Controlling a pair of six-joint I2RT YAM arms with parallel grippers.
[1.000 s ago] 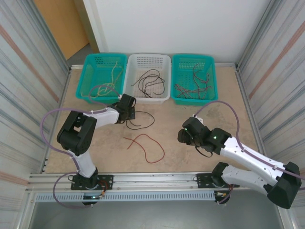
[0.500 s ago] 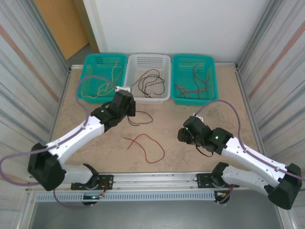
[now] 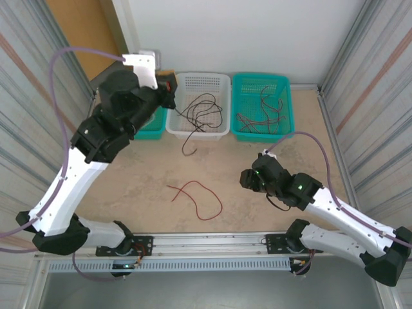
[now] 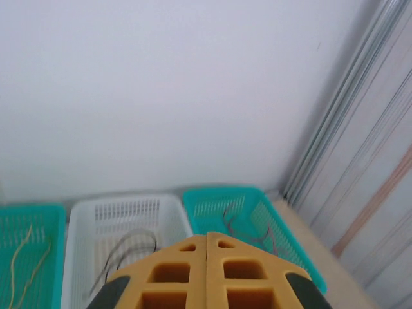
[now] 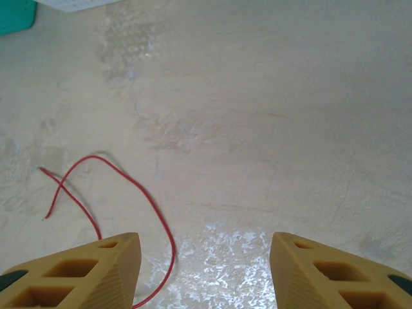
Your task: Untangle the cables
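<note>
Next, my left gripper lets go of the black cable inside the white basket (image 3: 202,114) (image 4: 132,253), at the spot that lies between the teal baskets.
My left gripper (image 3: 171,95) is raised high over the back left baskets, shut on a black cable (image 3: 186,144) that dangles across the white basket's front edge to just above the table. In the left wrist view the fingers (image 4: 180,270) are pressed together, and the cable is hidden there. A red cable (image 3: 196,196) lies looped on the table in front; it also shows at the left of the right wrist view (image 5: 132,187). My right gripper (image 3: 247,180) hovers low to the right of the red cable, open (image 5: 205,257) and holding nothing.
Three baskets line the back edge. The white one (image 3: 222,80) holds black cables, the right teal one (image 3: 286,103) dark reddish cables. The left teal one (image 4: 13,212) holds tan cables and is mostly hidden behind my left arm from above. Corrugated walls close in both sides.
My left arm has swung up and back from the table, lifting the black cable with it toward the white basket. The right gripper and the red cable have barely moved.
</note>
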